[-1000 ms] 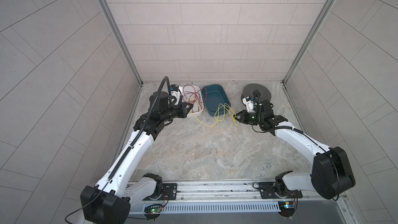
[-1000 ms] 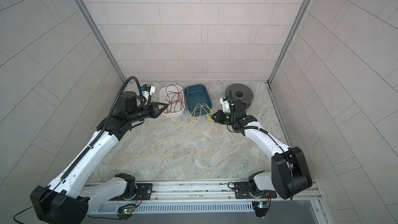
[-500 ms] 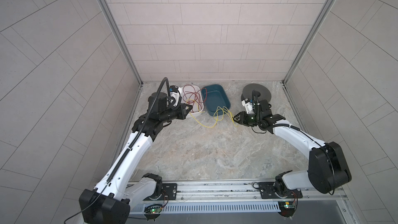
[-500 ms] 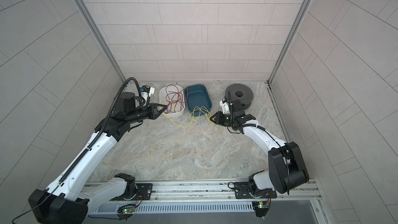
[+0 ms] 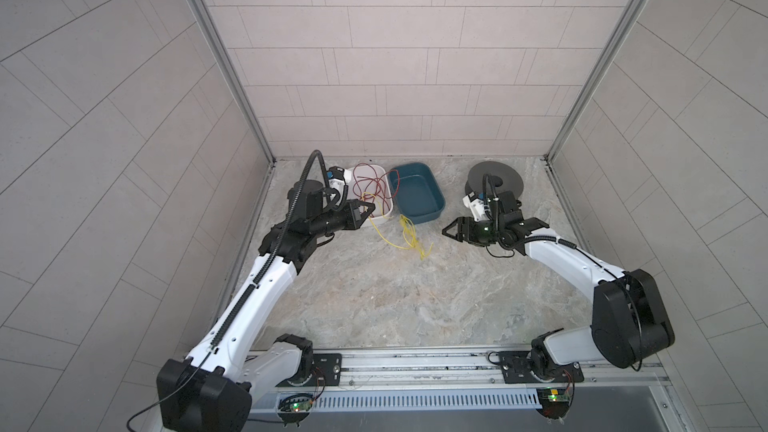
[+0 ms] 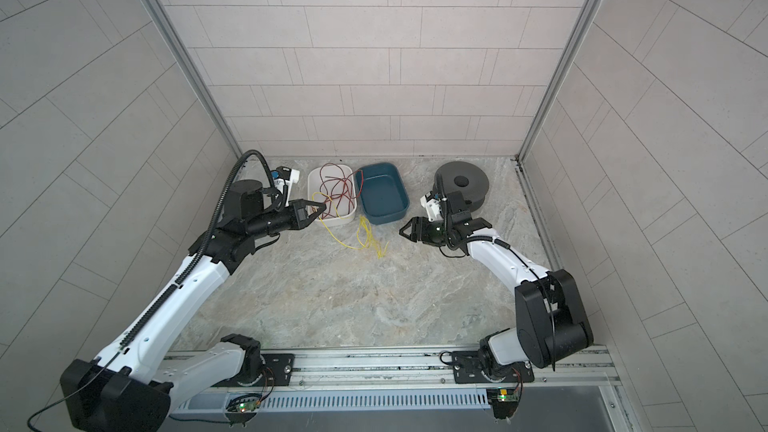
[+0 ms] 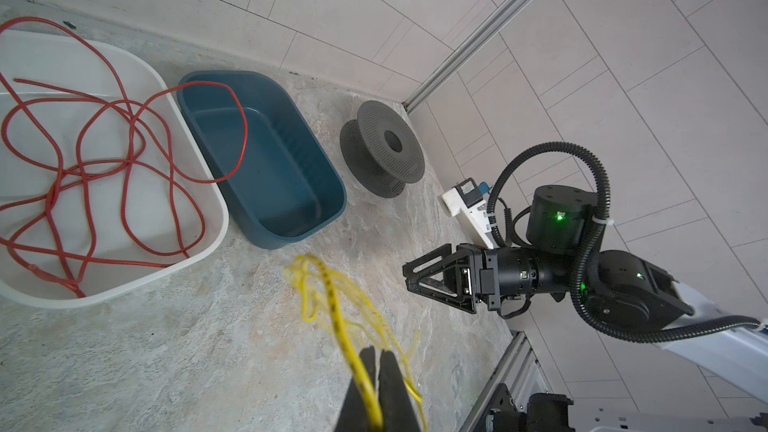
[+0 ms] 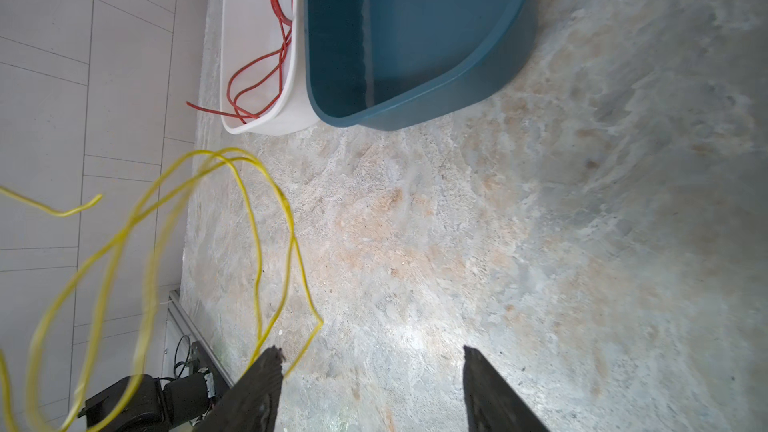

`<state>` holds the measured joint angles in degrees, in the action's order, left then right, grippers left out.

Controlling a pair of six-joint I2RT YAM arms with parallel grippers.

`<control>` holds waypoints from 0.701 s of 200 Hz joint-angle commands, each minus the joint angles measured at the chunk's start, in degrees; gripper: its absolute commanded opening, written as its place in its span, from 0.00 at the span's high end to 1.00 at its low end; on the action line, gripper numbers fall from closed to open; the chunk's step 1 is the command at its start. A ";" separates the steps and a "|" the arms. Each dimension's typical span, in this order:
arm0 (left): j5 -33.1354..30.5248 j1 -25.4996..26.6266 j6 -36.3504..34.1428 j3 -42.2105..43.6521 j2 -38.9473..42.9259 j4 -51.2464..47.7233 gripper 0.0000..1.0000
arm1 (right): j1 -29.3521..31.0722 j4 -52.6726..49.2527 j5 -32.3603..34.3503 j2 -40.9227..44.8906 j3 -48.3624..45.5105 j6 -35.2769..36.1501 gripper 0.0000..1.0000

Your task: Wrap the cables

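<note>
Next, my right gripper needs to go to the near end (image 5: 420, 250) (image 8: 262, 344) of the yellow cable's loops, in front of the blue tray, and close there.
The yellow cable (image 5: 409, 234) (image 6: 365, 234) hangs in loose loops above the stone floor in front of the two trays. My left gripper (image 5: 371, 208) (image 7: 377, 357) is shut on one strand of the yellow cable (image 7: 332, 305), which trails from its tips down to the loops. Right of the loops, my right gripper (image 5: 446, 229) (image 8: 370, 351) stands open with nothing between its fingers. A strand of the yellow cable (image 8: 257, 218) passes just beside one fingertip. The dark grey spool (image 5: 494, 178) (image 7: 384, 147) lies behind the right wrist at the back right, bare of wire.
A white tray (image 5: 370, 166) at the back holds a tangled red cable (image 5: 372, 184), one loop of which hangs over into the blue tray (image 5: 415, 197) next to it. Tiled walls close in the back and both sides. A metal rail (image 5: 415, 361) runs along the front.
My right gripper has opened and let go of the yellow cable. The loops have swung away from it toward the left gripper and hang in the air. The left gripper stays shut on its strand.
</note>
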<state>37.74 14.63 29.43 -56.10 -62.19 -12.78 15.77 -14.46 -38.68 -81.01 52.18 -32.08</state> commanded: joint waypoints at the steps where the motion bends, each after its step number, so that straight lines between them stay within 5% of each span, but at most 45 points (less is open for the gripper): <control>1: 2.18 -0.26 3.74 1.05 -0.24 5.48 1.00 | 0.74 2.20 -3.11 1.79 0.77 0.79 0.31; 55: 2.04 -0.31 5.55 0.42 -0.24 5.84 1.00 | 3.66 5.36 -3.63 5.18 -0.34 0.95 0.31; 140: 1.95 -0.26 7.91 -0.09 -0.89 6.96 1.00 | 10.94 10.10 4.42 5.07 -0.67 1.26 0.35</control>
<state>38.85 14.63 36.62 -55.35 -63.13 -8.29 24.93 -6.35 -37.17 -75.40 50.68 -31.75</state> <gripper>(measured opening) 0.059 0.655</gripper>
